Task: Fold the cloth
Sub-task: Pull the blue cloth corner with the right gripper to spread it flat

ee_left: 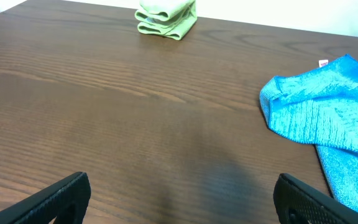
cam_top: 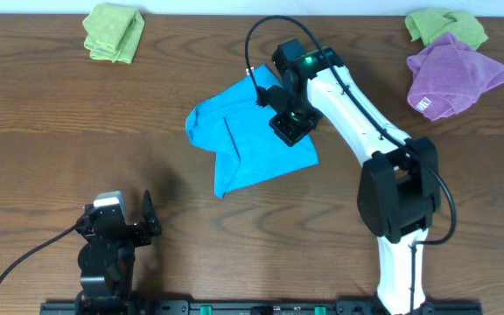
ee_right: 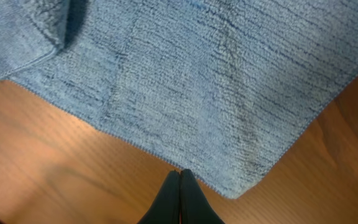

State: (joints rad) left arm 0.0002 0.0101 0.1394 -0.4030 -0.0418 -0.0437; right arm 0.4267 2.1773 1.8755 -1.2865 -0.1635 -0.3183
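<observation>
The robot's right gripper will press its shut fingers on the sky-blue cloth and drag its corner onto the bare wood just in front, beside the robot's right arm (cam_top: 329,215). That corner now lies flat on the table.
The sky-blue cloth (cam_top: 243,136) lies partly folded and rumpled in the middle of the wooden table, its small white tag (ee_left: 322,63) at the far corner. My right gripper (cam_top: 289,129) hovers over the cloth's right part. In the right wrist view its fingers (ee_right: 180,173) are pressed together, tips just at the cloth's (ee_right: 197,81) hem near a corner; the cloth lies flat there. My left gripper (cam_top: 116,223) is open and empty near the front left, well away from the cloth (ee_left: 328,118), with bare table between its fingers (ee_left: 182,199).
A folded lime-green cloth (cam_top: 114,31) lies at the back left, also in the left wrist view (ee_left: 166,15). Another lime-green cloth (cam_top: 444,24) and a purple cloth (cam_top: 453,74) lie at the back right.
</observation>
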